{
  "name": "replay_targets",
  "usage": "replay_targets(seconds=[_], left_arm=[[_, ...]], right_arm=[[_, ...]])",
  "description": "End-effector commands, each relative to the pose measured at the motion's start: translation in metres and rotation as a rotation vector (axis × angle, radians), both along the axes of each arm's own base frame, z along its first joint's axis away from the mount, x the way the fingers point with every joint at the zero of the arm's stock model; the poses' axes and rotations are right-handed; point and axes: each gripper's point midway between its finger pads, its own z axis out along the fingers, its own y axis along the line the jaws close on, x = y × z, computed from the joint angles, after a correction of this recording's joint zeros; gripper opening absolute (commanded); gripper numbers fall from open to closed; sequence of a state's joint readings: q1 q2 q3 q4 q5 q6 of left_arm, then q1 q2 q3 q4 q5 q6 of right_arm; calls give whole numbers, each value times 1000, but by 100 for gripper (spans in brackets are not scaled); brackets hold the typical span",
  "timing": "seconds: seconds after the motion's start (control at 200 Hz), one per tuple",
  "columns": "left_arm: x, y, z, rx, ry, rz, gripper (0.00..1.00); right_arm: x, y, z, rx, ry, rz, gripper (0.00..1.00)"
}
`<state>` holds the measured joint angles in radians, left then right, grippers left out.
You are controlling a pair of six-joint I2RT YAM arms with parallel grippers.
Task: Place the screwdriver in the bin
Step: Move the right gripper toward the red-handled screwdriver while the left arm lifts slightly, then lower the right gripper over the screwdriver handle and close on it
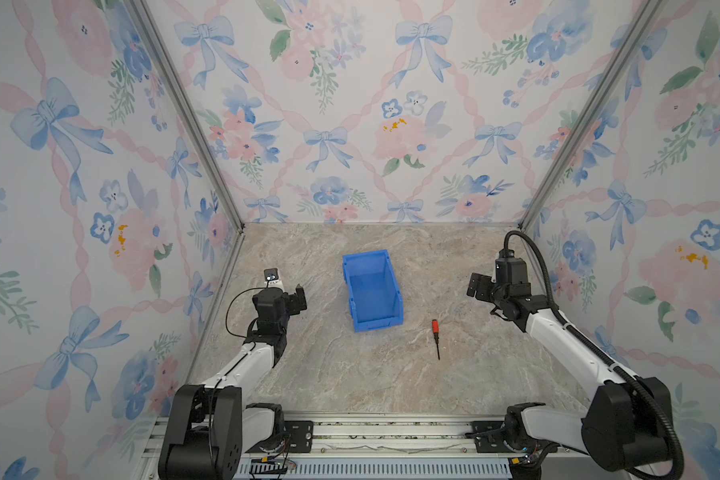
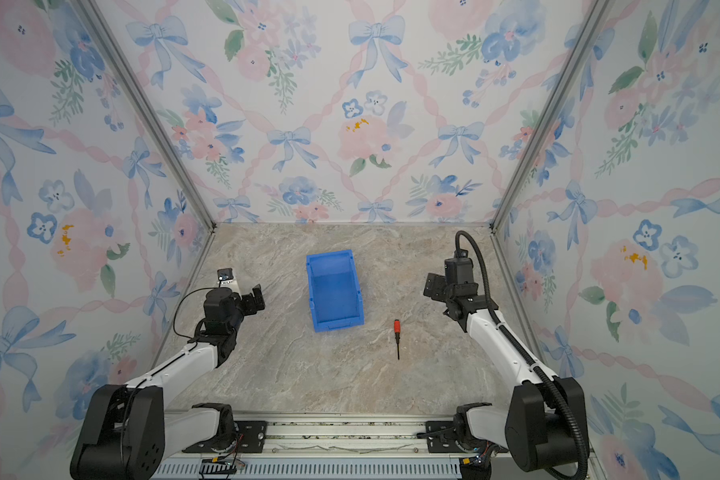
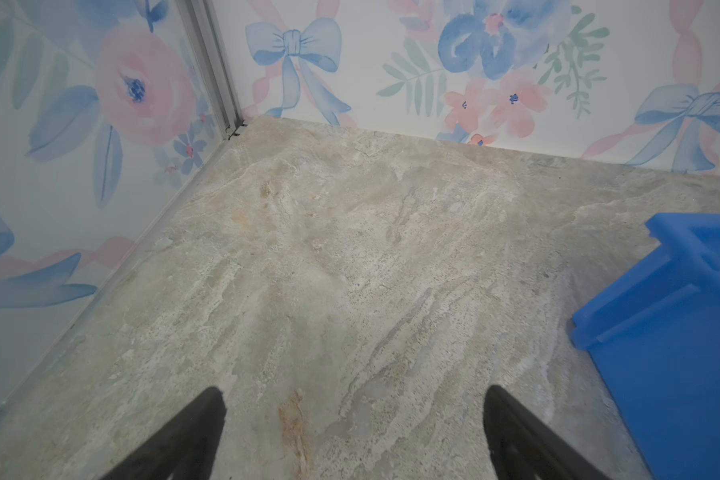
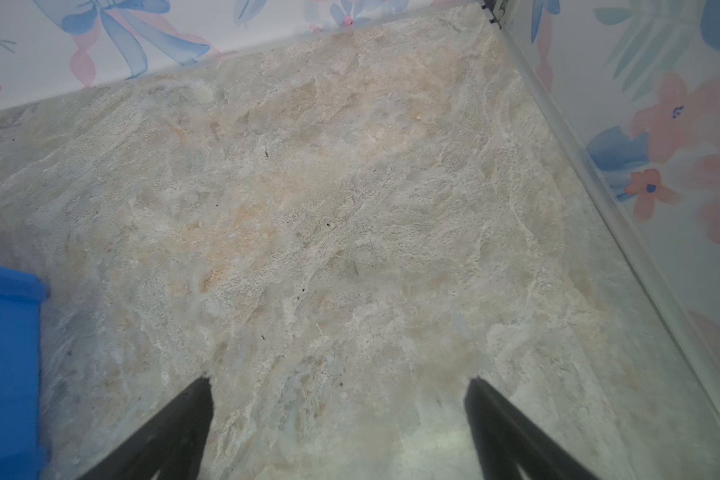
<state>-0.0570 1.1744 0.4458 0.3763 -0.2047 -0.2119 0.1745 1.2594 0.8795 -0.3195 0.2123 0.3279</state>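
Observation:
The robot's right gripper needs to close on the red handle (image 1: 435,325) of the screwdriver, near the black end of that handle.
The blue bin (image 1: 371,291) (image 2: 334,291) stands empty in the middle of the stone-patterned table in both top views. Its corner shows in the left wrist view (image 3: 674,332) and the right wrist view (image 4: 5,365). The screwdriver (image 1: 435,337) (image 2: 397,337) lies flat to the right of the bin's front, red handle toward the back, thin shaft toward the front. My left gripper (image 1: 299,300) (image 3: 354,399) hovers open left of the bin, nothing between its fingers. My right gripper (image 1: 476,286) (image 4: 337,386) hovers open right of the bin, behind the screwdriver, also empty.
Floral walls close the table on the left, back and right, with metal posts in the back corners (image 1: 242,226). A metal rail (image 1: 375,432) carrying both arm bases runs along the front edge.

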Motion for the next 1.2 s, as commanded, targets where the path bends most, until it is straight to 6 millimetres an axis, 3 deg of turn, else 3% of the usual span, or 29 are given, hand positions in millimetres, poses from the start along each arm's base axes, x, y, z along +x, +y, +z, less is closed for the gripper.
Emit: replay_targets(seconds=[0.0,0.28,0.675,0.865,1.055,1.195], left_arm=[[-9,-2,-9,-113,112,41,98],[-18,-60,-25,-307,251,-192,98],[-39,-120,16,-365,216,-467,98],[-57,-160,31,-311,184,-637,97],[-72,-174,38,-298,156,-706,98],[-77,-177,40,-298,145,-728,97]], right_arm=[[-35,13,-23,56,190,-14,97],[-55,57,-40,92,283,78,97],[-65,106,-70,67,371,175,98],[-66,122,-88,45,416,212,100],[-69,128,-105,42,450,213,97],[-67,133,-113,39,465,218,89]])
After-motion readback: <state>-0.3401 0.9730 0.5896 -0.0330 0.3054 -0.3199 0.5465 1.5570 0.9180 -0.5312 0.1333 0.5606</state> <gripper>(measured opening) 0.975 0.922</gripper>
